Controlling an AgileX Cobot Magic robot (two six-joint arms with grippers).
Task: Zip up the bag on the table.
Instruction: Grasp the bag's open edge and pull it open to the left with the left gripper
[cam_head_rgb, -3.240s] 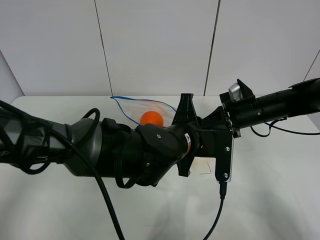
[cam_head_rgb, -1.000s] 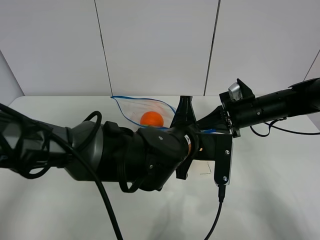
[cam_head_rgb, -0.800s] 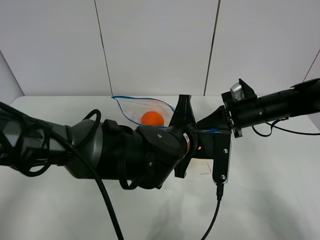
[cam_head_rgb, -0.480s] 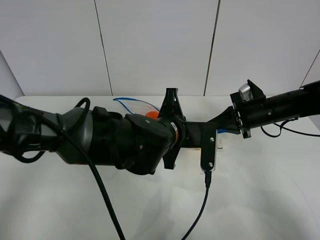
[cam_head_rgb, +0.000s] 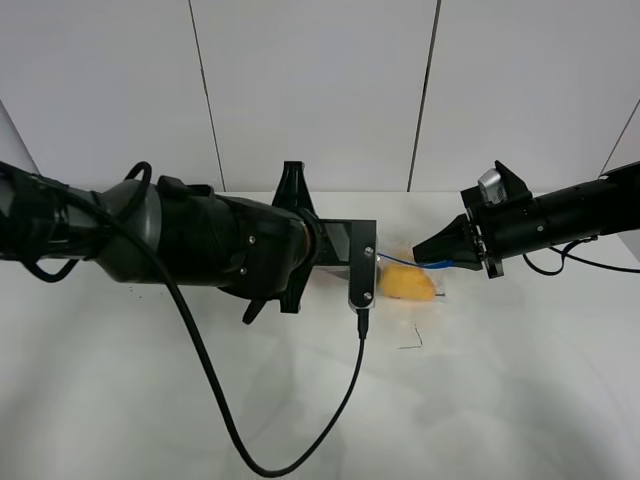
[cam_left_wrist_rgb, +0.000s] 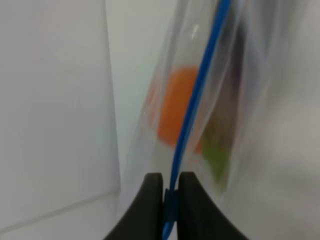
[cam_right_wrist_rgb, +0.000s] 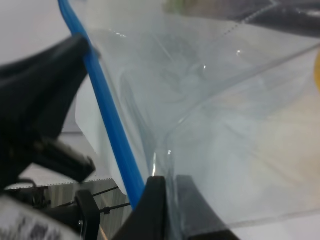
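My left gripper needs to let go of the blue strip's end on the white table (cam_head_rgb: 241, 220) past the orange, near the wall panels.
The clear bag (cam_head_rgb: 415, 283) lies on the white table (cam_head_rgb: 500, 380), mostly hidden behind my left arm; only a yellow fruit (cam_head_rgb: 407, 285) and a bit of blue zipper strip (cam_head_rgb: 432, 265) show. My left gripper (cam_head_rgb: 293, 182) is shut on the blue strip (cam_left_wrist_rgb: 192, 105); the left wrist view shows its fingers (cam_left_wrist_rgb: 150, 200) pinching it, with the orange (cam_left_wrist_rgb: 176, 107) and a purple shape (cam_left_wrist_rgb: 235, 82) inside the bag. My right gripper (cam_head_rgb: 428, 247) is shut on the bag's end; the right wrist view shows its fingers (cam_right_wrist_rgb: 156, 200) clamping the clear edge beside the blue strip (cam_right_wrist_rgb: 112, 125).
My bulky left arm (cam_head_rgb: 190, 245) with its cable (cam_head_rgb: 300, 440) spans the table's middle left. A small dark scrap (cam_head_rgb: 410, 345) lies on the table in front of the bag. White wall panels stand behind the table.
My left gripper has slid left along the zipper strip, away from the right gripper. The orange is now hidden behind the arm and the yellow fruit is uncovered. The right gripper shifted slightly right.
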